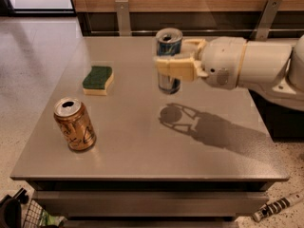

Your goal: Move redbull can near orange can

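Observation:
Next, I put the redbull can on the grey table (126, 135) beside the orange can, nearer than the sponge, with my gripper.
The redbull can (169, 44) is slim, blue and silver, and hangs upright in the air above the middle of the grey table (142, 141). My gripper (172, 66) reaches in from the right and is shut on the can's middle, with cream fingers (178, 69) wrapped across it. The orange can (74, 124) is stout and orange-brown with dark scribbles. It stands upright near the table's front left, well to the left of and nearer than the held can.
A green and yellow sponge (98, 80) lies on the table's left side, between the two cans and further back. A wooden wall with metal brackets (122, 15) runs behind the table. My arm's shadow (199, 127) falls on the table's right half.

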